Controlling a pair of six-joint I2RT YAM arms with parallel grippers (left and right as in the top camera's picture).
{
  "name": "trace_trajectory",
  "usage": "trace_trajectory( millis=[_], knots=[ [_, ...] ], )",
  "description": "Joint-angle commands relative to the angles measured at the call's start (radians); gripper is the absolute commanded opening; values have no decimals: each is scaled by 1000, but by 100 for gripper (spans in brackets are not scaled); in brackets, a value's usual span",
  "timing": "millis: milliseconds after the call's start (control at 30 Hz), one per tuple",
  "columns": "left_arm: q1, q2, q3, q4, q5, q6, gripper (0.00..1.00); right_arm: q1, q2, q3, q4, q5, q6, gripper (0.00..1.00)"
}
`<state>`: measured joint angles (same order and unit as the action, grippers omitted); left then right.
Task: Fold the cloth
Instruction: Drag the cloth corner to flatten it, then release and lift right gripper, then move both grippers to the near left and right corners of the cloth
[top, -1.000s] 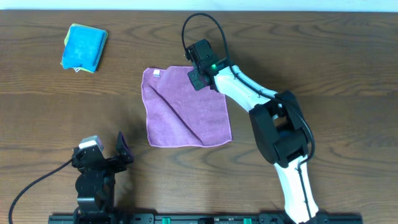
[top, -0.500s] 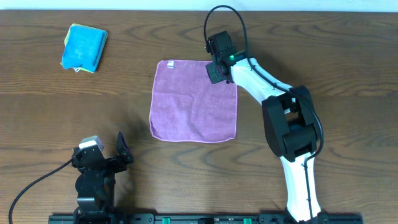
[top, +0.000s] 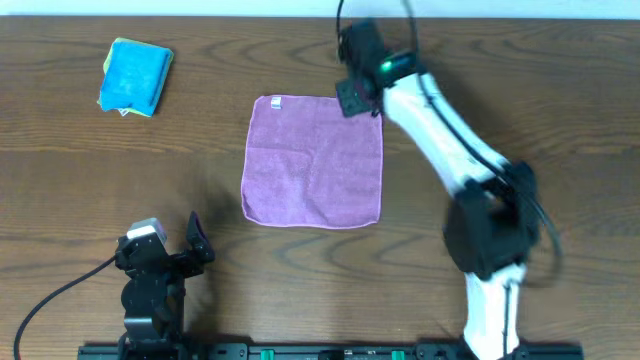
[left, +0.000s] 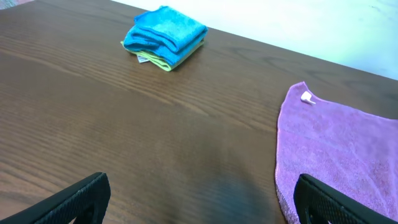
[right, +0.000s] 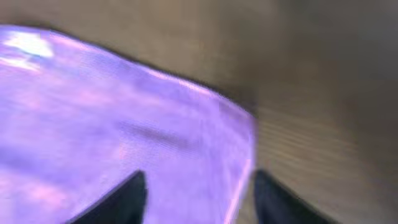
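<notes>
The robot's left gripper will next close on the purple cloth's near corner (top: 246, 211) (left: 286, 210), on the same side as the white tag.
The purple cloth (top: 313, 160) lies spread flat as a rough square in the middle of the table, with a white tag (top: 277, 101) at its far left corner. My right gripper (top: 355, 100) hovers over the far right corner, open and holding nothing. In the blurred right wrist view the cloth (right: 124, 112) fills the left side, and its edge runs between the parted fingers of the right gripper (right: 199, 193). My left gripper (top: 165, 252) rests near the front left edge, open and empty. In the left wrist view the left gripper (left: 202, 199) stands wide apart, with the cloth (left: 348, 155) at right.
A folded blue cloth (top: 135, 77) on a yellow one sits at the far left of the table, also in the left wrist view as the blue stack (left: 165, 37). Bare wooden table (top: 560, 120) surrounds the purple cloth. The right arm reaches across the right side.
The right gripper dragged the cloth's corner to the far right, flattening it, then opened and let go while drawing farther back. The left arm stayed still.
</notes>
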<state>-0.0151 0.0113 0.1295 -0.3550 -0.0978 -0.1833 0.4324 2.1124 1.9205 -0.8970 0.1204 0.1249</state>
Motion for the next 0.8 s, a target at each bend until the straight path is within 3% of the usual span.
trace_trajectory(
  millis=[0, 67, 300, 500, 633, 767],
  knots=[
    [2, -5, -21, -7, -14, 3, 95, 27, -211, 56, -100, 0, 9, 89],
    [2, -5, -21, -6, -14, 4, 95, 38, -279, 56, -204, -14, 9, 99],
    [2, -5, -21, -5, -29, 4, 95, 103, -484, -9, -548, -91, 47, 92],
    [2, -5, -21, -6, 94, -5, 95, 195, -756, -414, -423, -74, 95, 92],
    [2, -5, -21, -5, 95, -4, 95, 206, -982, -738, -342, -90, 99, 89],
    [2, -5, -21, -6, 122, -16, 95, 206, -1148, -934, -270, -204, 99, 91]
  ],
)
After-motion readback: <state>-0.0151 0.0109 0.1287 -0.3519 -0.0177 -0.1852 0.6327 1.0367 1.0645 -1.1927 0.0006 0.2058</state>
